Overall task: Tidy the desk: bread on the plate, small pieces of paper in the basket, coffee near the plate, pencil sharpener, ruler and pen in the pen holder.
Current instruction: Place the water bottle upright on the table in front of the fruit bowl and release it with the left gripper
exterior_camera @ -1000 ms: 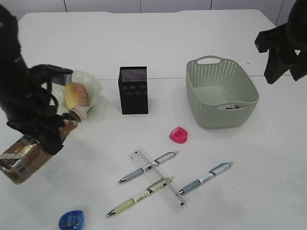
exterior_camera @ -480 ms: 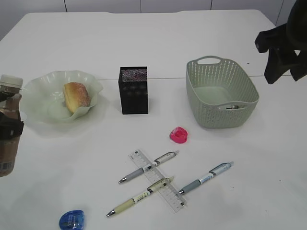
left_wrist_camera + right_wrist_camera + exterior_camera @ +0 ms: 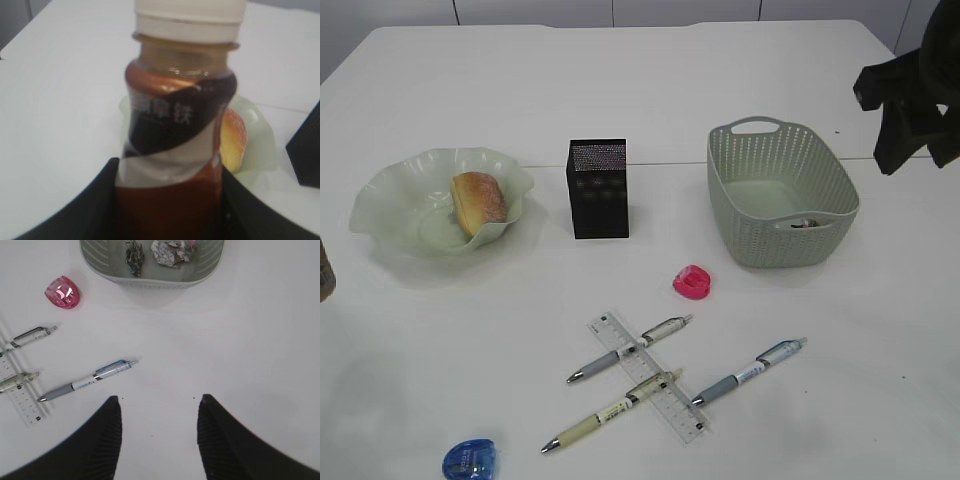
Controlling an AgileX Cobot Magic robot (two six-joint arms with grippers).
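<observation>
My left gripper will let go of the brown coffee bottle on the table (image 3: 407, 325) in front of the pale green plate.
My left gripper (image 3: 169, 200) is shut on the brown coffee bottle (image 3: 177, 130), held upright; only a sliver of the bottle shows at the left edge of the exterior view (image 3: 324, 283). The bread (image 3: 478, 200) lies on the pale green plate (image 3: 395, 200). The black pen holder (image 3: 598, 188) stands mid-table. The ruler (image 3: 647, 375), three pens (image 3: 630, 347) (image 3: 612, 410) (image 3: 750, 371), a pink sharpener (image 3: 692, 281) and a blue sharpener (image 3: 470, 460) lie at the front. My right gripper (image 3: 159, 405) is open and empty, high above the table right of the pens.
The green basket (image 3: 780, 195) stands right of the pen holder and holds crumpled paper pieces (image 3: 170, 251). The right arm (image 3: 910, 100) hangs at the upper right. In the left wrist view the bread (image 3: 232, 140) and pen holder (image 3: 306, 150) lie behind the bottle.
The left arm has carried the coffee bottle leftward, from tilted in front of the plate to upright and almost out of the exterior view. The right arm has not moved.
</observation>
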